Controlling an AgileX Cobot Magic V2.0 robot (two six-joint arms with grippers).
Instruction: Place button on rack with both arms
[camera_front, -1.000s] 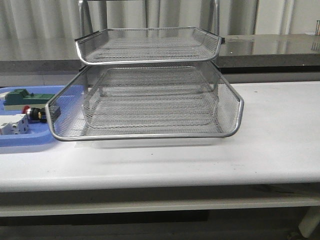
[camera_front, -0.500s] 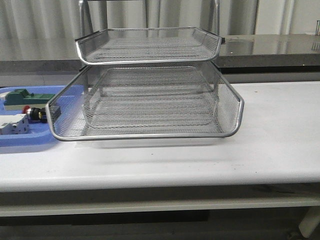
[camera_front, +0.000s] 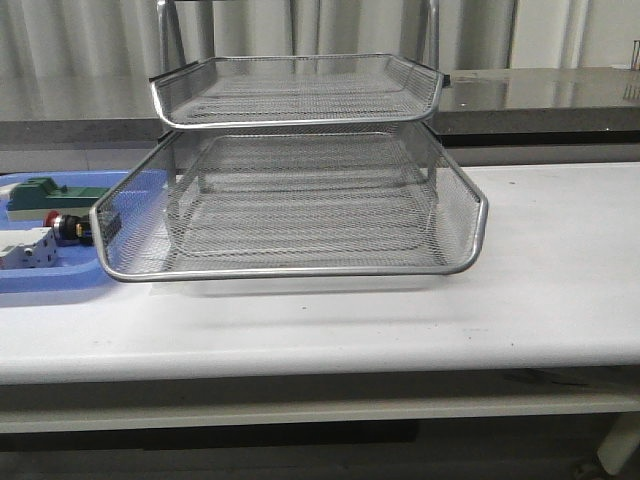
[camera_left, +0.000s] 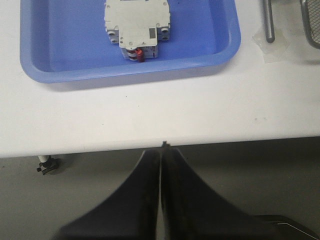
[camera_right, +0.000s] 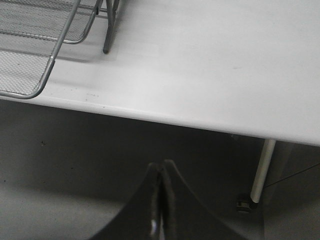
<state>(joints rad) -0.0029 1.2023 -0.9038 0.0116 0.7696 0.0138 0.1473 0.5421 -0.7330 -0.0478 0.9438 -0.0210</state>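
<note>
The robot's left gripper will close on the dark body (camera_front: 74, 229) of the button in the blue tray, leaving the red head of the button free.
The silver wire-mesh rack (camera_front: 300, 200) stands in the middle of the white table, its trays holding nothing. The button (camera_front: 62, 226), red-headed with a dark body, lies in the blue tray (camera_front: 45, 285) at the far left, partly behind the rack's lower tray. Neither arm shows in the front view. My left gripper (camera_left: 161, 149) is shut, hanging above the table's front edge in front of the blue tray (camera_left: 125, 72). My right gripper (camera_right: 162, 165) is shut too, above the front edge near the rack's corner (camera_right: 35, 92). The button is out of both wrist views.
In the blue tray also lie a green block (camera_front: 45, 195) and a white breaker (camera_front: 28, 248), the breaker (camera_left: 137, 30) showing in the left wrist view. A rack leg (camera_right: 107, 35) stands on the table. A white table leg (camera_right: 260, 172) drops at the right.
</note>
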